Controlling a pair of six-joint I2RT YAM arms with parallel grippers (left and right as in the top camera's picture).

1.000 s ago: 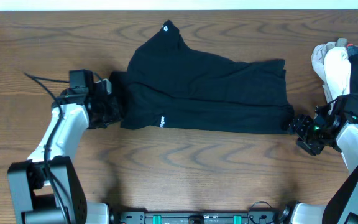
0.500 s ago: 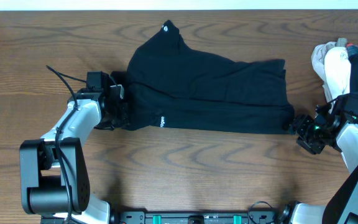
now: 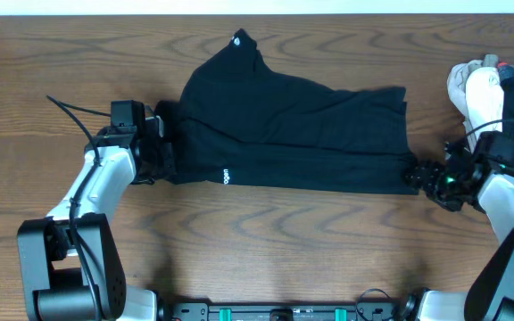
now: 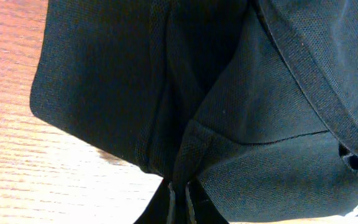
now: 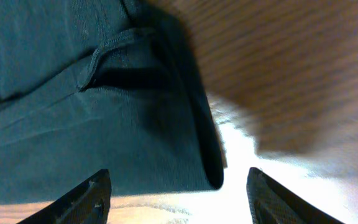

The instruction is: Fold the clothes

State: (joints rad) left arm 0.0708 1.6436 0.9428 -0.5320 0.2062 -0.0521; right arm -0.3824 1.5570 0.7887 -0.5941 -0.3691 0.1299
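Note:
A loose fold is bunched up at the shirt's corner, so my right gripper will pinch deeper into the fabric (image 5: 166,115) and pull the shirt tight against my left gripper.
The black shirt (image 3: 293,134) lies folded lengthwise across the middle of the table, with its white neck label (image 3: 239,37) at the far tip and its white logo (image 3: 224,176) near the front edge. My left gripper (image 3: 161,147) is shut on the shirt's left edge. In the left wrist view the fingers (image 4: 180,202) pinch a bunched fold of the black fabric (image 4: 229,112). My right gripper (image 3: 420,175) is open at the shirt's front right corner. In the right wrist view that corner (image 5: 166,143) lies between the spread fingers of the gripper (image 5: 182,199).
A pile of other clothes (image 3: 489,89), white, dark and red, lies at the right edge of the wooden table (image 3: 266,241), just behind the right arm. A black cable (image 3: 70,111) trails from the left wrist.
My left gripper went right, then back left, drawing the shirt's left edge and logo slightly left. My right gripper moved up and left to the shirt's right corner.

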